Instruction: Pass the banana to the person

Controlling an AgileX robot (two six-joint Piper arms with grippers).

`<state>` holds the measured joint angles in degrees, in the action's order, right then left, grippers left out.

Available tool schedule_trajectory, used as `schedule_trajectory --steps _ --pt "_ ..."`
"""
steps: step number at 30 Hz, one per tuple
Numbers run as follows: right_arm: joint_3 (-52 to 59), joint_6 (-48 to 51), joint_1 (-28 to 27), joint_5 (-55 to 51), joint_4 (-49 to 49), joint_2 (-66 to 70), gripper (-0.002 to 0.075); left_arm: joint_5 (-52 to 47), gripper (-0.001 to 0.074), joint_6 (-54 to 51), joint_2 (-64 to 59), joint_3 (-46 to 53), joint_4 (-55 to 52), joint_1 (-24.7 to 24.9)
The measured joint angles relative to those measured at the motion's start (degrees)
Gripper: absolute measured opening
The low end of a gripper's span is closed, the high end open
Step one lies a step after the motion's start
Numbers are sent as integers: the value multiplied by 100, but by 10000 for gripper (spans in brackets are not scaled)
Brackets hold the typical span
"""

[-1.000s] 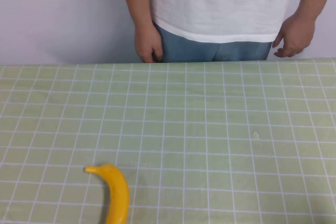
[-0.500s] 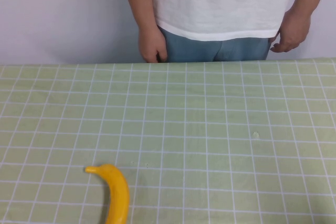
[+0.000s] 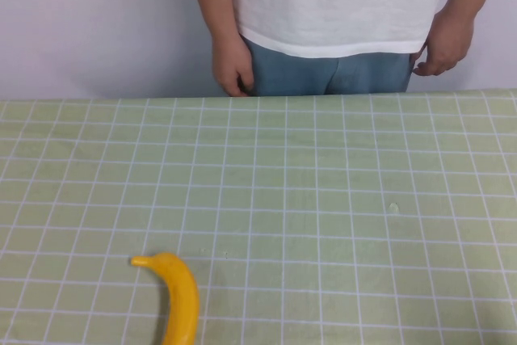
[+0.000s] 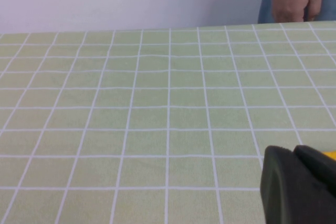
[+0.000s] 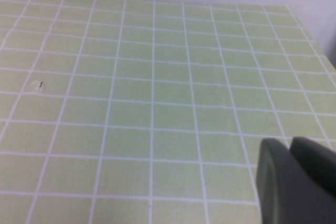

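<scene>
My left gripper needs to close around the thick body of the banana [image 3: 184, 313], on the half away from its stem. It will leave the stem end free.
The yellow banana [image 3: 179, 300] lies on the green checked tablecloth [image 3: 323, 191] at the near left, stem tip pointing left. A sliver of it shows behind the left gripper's fingers in the left wrist view [image 4: 331, 155]. The person [image 3: 339, 6], in a white t-shirt and blue jeans, stands behind the table's far edge with both hands hanging down. My left gripper [image 4: 294, 153] is shut and empty, held back at the near left, short of the banana. My right gripper [image 5: 290, 148] is shut and empty, low over the right part of the table. Neither gripper shows in the high view.
A small speck [image 3: 393, 208] lies on the cloth right of centre. The person's hands [image 3: 233, 66] hang just beyond the far edge. A plain pale wall stands behind. The table's right edge [image 5: 315, 40] shows in the right wrist view.
The person has shifted slightly and both hands have risen a little, the one on the right more. The banana has not moved.
</scene>
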<state>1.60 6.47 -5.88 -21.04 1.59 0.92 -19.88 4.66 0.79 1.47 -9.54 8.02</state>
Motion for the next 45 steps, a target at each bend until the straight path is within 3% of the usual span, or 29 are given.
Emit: schedule_trajectory --steps 6,13,20,29,34,45 --pt "0 0 0 0 0 0 -7 104 -4 72 0 0 0 0" --pt "0 0 0 0 0 0 -7 1171 -4 287 0 0 -22 0" --pt "0 0 0 10 0 0 -7 3777 -4 1350 0 0 -1 0" --pt "0 0 0 10 0 0 -7 6957 -4 423 0 -14 895 0" --pt "0 0 0 10 0 0 -7 6766 -4 -421 0 -741 1247 0" --pt "0 0 0 10 0 0 -7 4067 -4 -817 -1280 -3213 1125 0"
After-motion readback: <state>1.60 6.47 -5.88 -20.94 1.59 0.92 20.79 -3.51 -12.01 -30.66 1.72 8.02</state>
